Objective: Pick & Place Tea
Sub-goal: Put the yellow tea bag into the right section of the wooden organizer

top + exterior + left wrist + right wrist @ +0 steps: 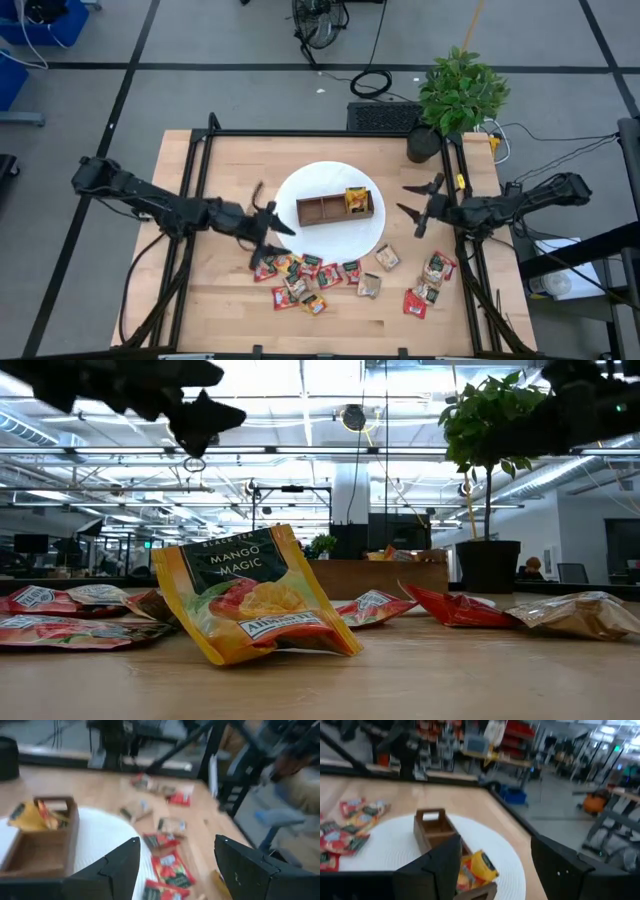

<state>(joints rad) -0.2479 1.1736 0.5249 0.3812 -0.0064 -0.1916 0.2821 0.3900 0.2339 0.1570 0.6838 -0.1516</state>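
I should move my left gripper next to the yellow tea sachet at the sachet pile's near edge (314, 304) (221, 884), beside a red sachet, and close it there.
Several red, tan and yellow tea sachets (300, 280) lie scattered on the table's near half; a yellow "Mango Magic" sachet (250, 605) leans up close in the low view. Yellow sachets (357, 200) stand in the right compartment of the brown wooden tray (333, 208) on a white round mat (330, 235). My left gripper (272, 222) is open and empty, above the mat's left edge and the left end of the sachet pile (167, 865). My right gripper (415, 198) is open and empty, just right of the mat, facing the tray (437, 832).
A potted plant (455, 100) stands at the far right corner of the table. A black frame rail (320, 133) runs along the table's far edge and down both sides. More sachets (430, 285) lie near the right front.
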